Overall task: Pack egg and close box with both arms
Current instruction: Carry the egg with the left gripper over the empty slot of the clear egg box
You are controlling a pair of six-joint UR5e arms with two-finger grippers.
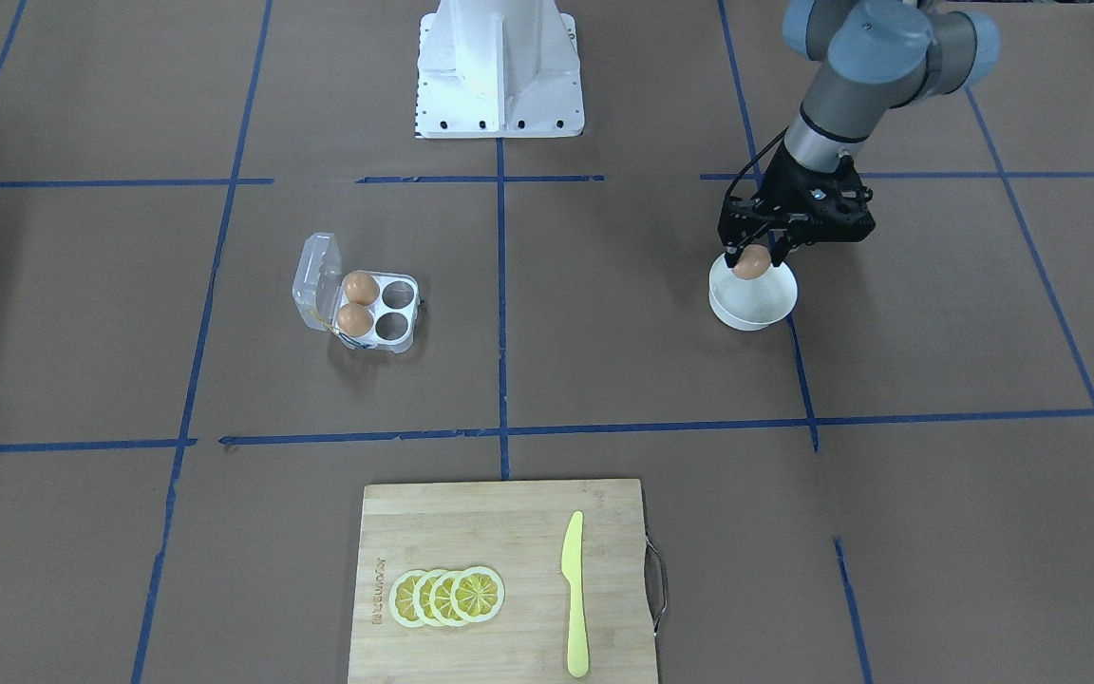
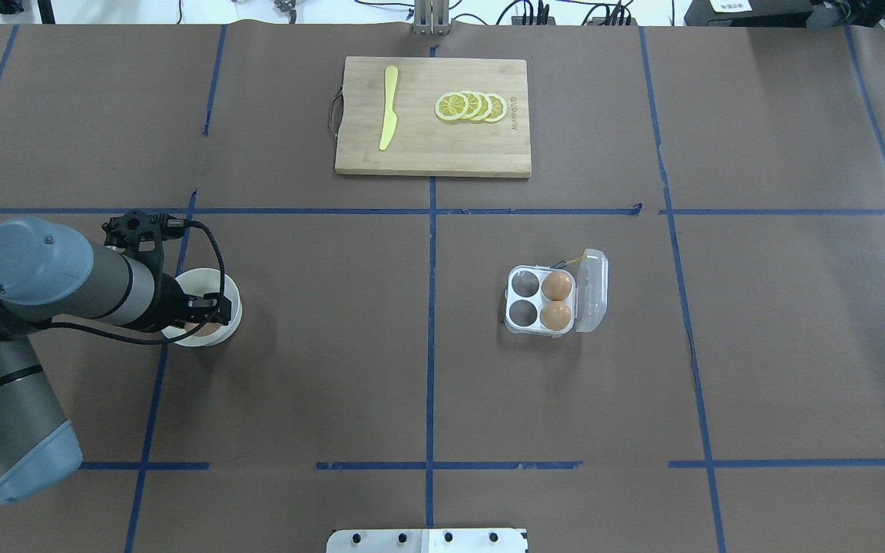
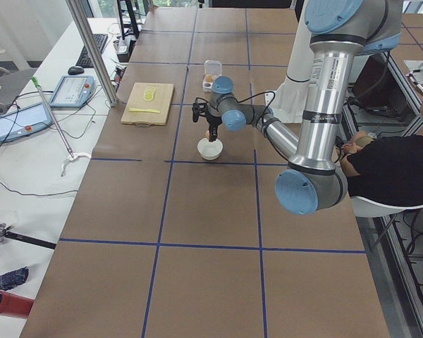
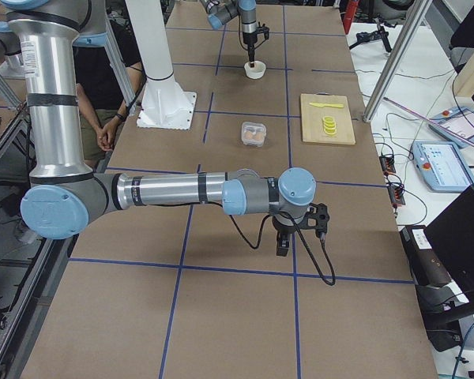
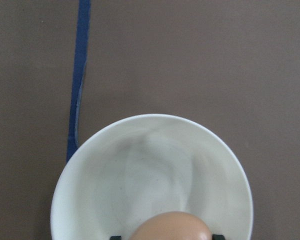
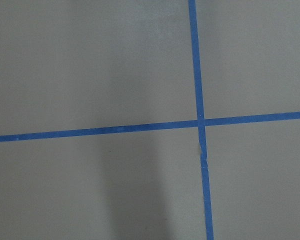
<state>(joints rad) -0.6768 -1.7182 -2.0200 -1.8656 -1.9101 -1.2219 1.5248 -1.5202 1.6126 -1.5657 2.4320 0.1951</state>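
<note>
The orange-brown egg, now held just above the white bowl, will be let go by my left gripper in the bare box cell nearer the white robot base (image 1: 397, 294).
My left gripper (image 1: 753, 256) is shut on an orange-brown egg (image 1: 751, 263) and holds it just above the round white bowl (image 1: 754, 304). In the left wrist view the egg (image 5: 172, 226) sits at the bottom edge over the bowl (image 5: 150, 170). The clear box (image 1: 395, 325) lies open with its lid (image 1: 314, 275) tipped back. Two eggs (image 1: 360, 287) fill the cells beside the lid, and the other two cells are bare. My right gripper (image 4: 284, 246) shows only in the exterior right view, well above bare table; I cannot tell if it is open or shut.
A wooden cutting board (image 1: 499, 532) with a yellow knife (image 1: 574, 594) and lemon slices (image 1: 447, 597) lies on the side across from the seated person. The white robot base (image 1: 499, 66) stands at the table's edge. A seated person (image 3: 388, 169) is beside the table.
</note>
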